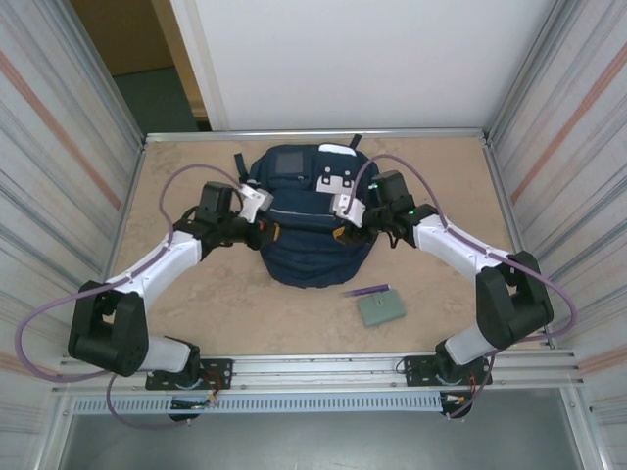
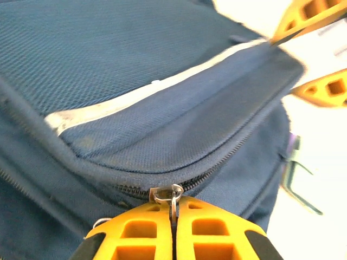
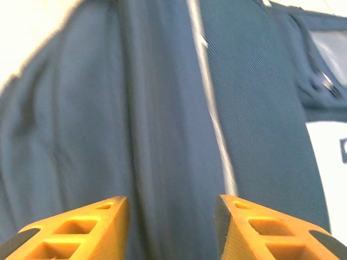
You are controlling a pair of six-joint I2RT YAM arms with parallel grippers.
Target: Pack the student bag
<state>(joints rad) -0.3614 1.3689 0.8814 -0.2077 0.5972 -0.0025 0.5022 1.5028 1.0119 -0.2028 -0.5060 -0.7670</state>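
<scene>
Next, I pinch the flap's edge (image 3: 153, 173) with my right gripper and lift it for my left gripper to hold before packing, because the bag's flap lies over the bag's opening.
The student bag (image 1: 313, 220), navy with thin white stripes, lies in the middle of the table. My left gripper (image 1: 265, 228) is at its left side. In the left wrist view this gripper (image 2: 175, 208) is shut on the metal ring of a zipper pull (image 2: 172, 193) on the bag (image 2: 135, 81). My right gripper (image 1: 354, 223) is at the bag's right side. Its orange fingers (image 2: 312, 13) show at the top right of the left wrist view. In the right wrist view the right gripper (image 3: 172, 208) is open over the bag's blue fabric (image 3: 162, 124), beside a white stripe (image 3: 214, 119), with nothing pinched.
A purple pen (image 1: 365, 291) and a small flat grey-green item (image 1: 380, 309) lie on the table (image 1: 196, 294) in front of the bag, to the right. Corrugated walls close in the table's left and right sides.
</scene>
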